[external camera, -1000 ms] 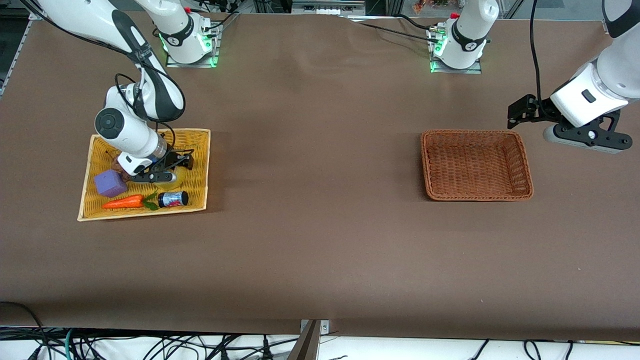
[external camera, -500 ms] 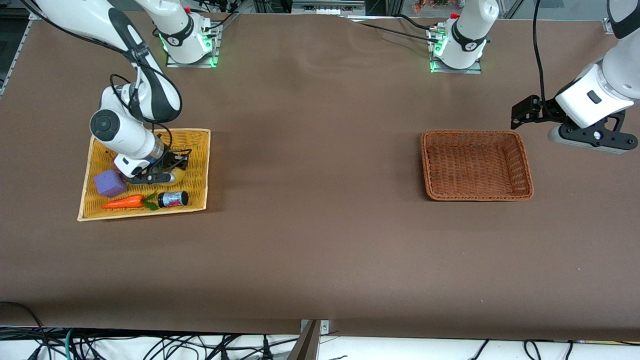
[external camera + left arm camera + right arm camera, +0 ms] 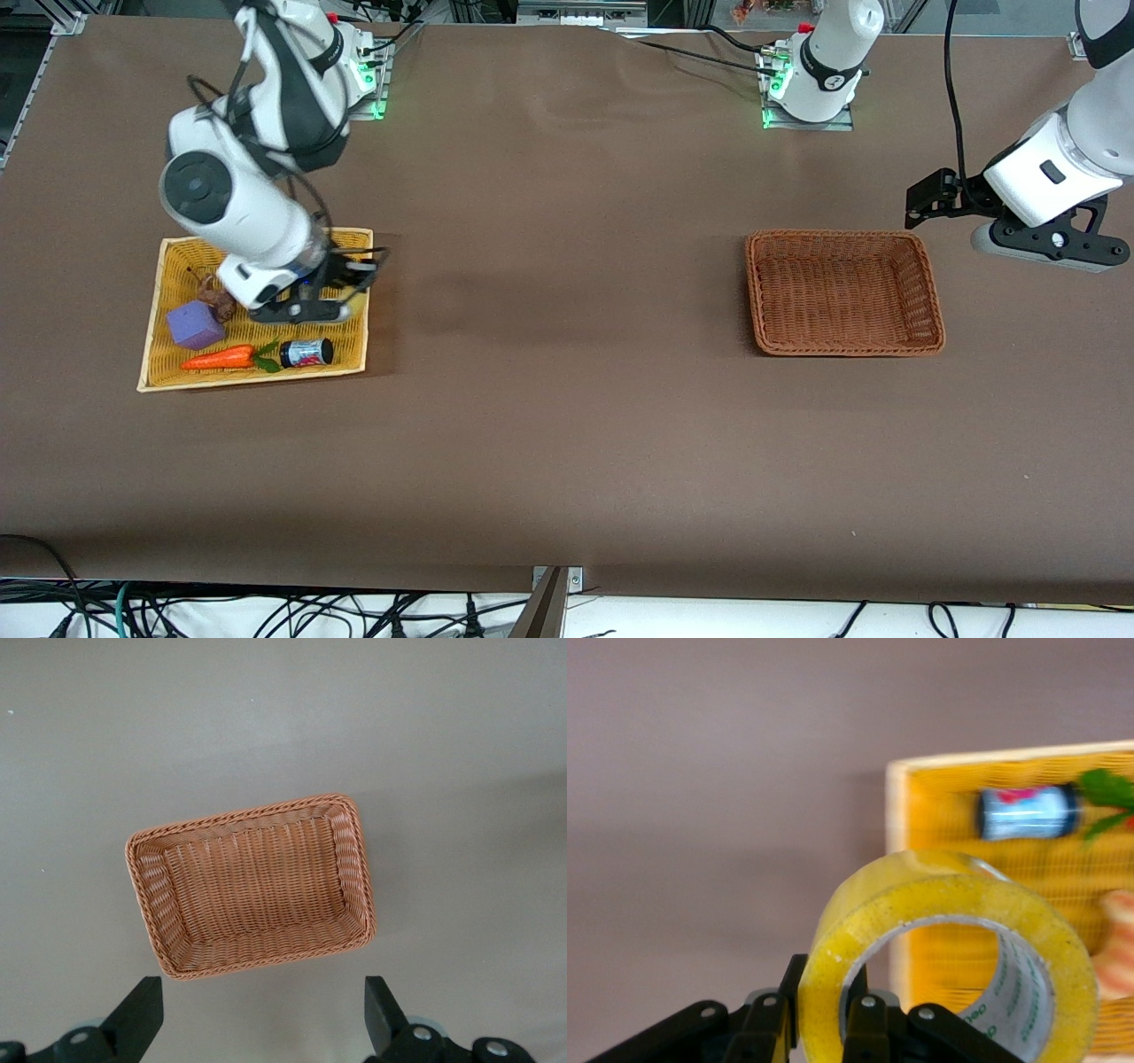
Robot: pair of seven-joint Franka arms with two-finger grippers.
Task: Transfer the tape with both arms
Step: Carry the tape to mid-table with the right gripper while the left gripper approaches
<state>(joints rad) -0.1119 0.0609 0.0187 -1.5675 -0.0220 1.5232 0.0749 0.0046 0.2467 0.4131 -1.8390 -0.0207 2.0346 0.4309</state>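
Observation:
Next, my right gripper lets go of the tape on the bare table [image 3: 564, 288] between the yellow tray and the brown basket.
My right gripper [image 3: 824, 1001] is shut on the wall of the tape [image 3: 939, 912], a yellowish translucent ring with a grey-white core, one finger inside the ring and one outside. In the front view the right gripper [image 3: 354, 279] hangs over the edge of the yellow woven tray [image 3: 177, 257] that faces the middle of the table, and the roll is mostly hidden by the hand. My left gripper [image 3: 921, 199] is open and empty, held in the air over the table beside the brown wicker basket [image 3: 842, 236]. In the left wrist view the basket's rim [image 3: 248, 813] shows above the spread fingers [image 3: 133, 1019].
The yellow tray holds a purple cube [image 3: 195, 324], an orange toy carrot [image 3: 217, 358], a small dark bottle [image 3: 306, 353] and a brownish toy [image 3: 215, 292]. The bottle [image 3: 1028, 812] and tray [image 3: 939, 806] also show in the right wrist view. The brown basket holds nothing.
My right arm has risen out of the yellow tray with the tape in its gripper and shifted toward the table's middle. The left arm has hardly moved in the last half second.

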